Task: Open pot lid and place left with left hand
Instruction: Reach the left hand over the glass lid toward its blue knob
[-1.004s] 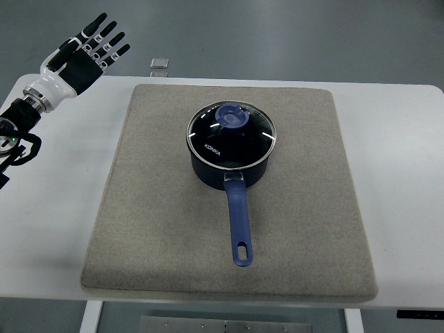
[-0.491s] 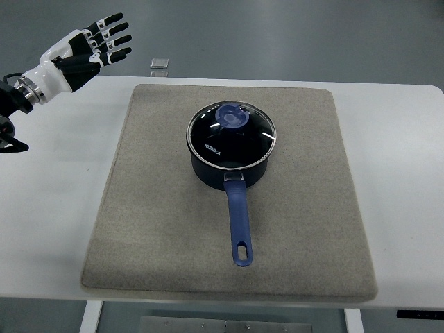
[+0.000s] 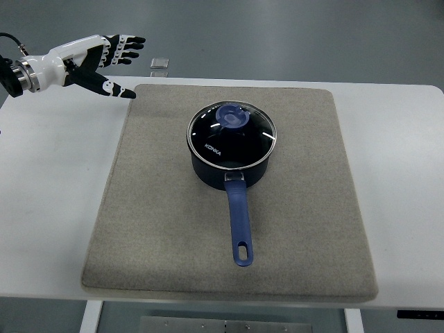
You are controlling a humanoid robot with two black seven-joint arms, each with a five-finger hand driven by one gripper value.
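I will next close my left gripper at the round blue knob [image 3: 232, 116] of the glass lid, as it lifts the lid.
A dark blue saucepan [image 3: 232, 166] stands near the middle of a grey mat [image 3: 166, 208], its long blue handle [image 3: 239, 225] pointing toward the near edge. A glass lid [image 3: 232, 136] with a round blue knob [image 3: 232, 118] sits closed on the pot. My left hand [image 3: 107, 61] hovers over the table's far left corner, well left of the pot and not touching it. Its fingers are spread and point right, with the thumb reaching toward the mat's corner. It holds nothing. The right arm is out of view.
The mat lies on a white table [image 3: 55, 201], with bare mat and tabletop to the left of the pot. A small grey square object [image 3: 159, 64] lies on the floor beyond the table's far edge.
My left hand has swung down and to the right, turning from fingers-up to fingers pointing right toward the mat. The forearm has drawn back toward the left edge. Pot and lid have not moved.
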